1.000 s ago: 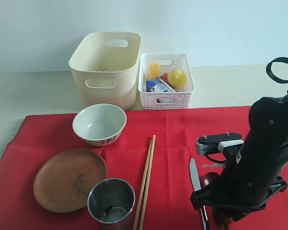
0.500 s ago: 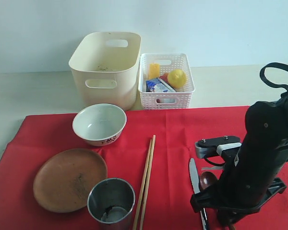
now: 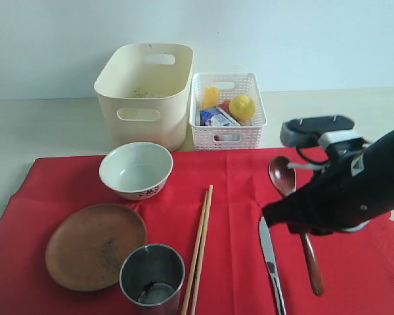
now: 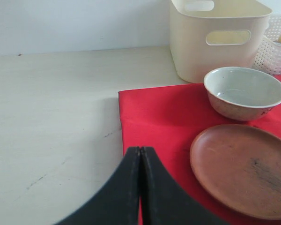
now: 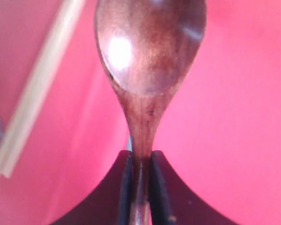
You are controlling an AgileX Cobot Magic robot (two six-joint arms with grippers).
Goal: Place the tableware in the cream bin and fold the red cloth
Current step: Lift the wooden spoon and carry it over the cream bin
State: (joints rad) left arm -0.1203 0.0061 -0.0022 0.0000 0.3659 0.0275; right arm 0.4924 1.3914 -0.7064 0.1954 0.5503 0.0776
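The robot's right gripper needs to release the dark wooden spoon inside the cream bin (image 3: 136, 113), just behind the bin's front handle hole.
My right gripper (image 3: 294, 220) (image 5: 140, 157) is shut on the dark wooden spoon (image 3: 284, 176) (image 5: 147, 56) and holds it in the air above the red cloth (image 3: 236, 197). The metal knife (image 3: 269, 256) lies on the cloth just below it. Wooden chopsticks (image 3: 199, 246), the steel cup (image 3: 152, 274), the brown plate (image 3: 95, 245) and the pale bowl (image 3: 136, 169) rest on the cloth. The cream bin (image 3: 144, 92) stands behind the bowl. My left gripper (image 4: 140, 152) is shut and empty over the cloth's edge, near the plate (image 4: 243, 168) and bowl (image 4: 245, 91).
A white lattice basket (image 3: 227, 111) with a lemon (image 3: 242, 107), a cheese piece and a carton stands right of the cream bin. The pale table (image 3: 39, 131) extends beyond the cloth on the left and behind.
My right gripper closed on the spoon's handle and lifted it off the cloth, rising and tilting. The knife stayed on the cloth. The left gripper shows no change.
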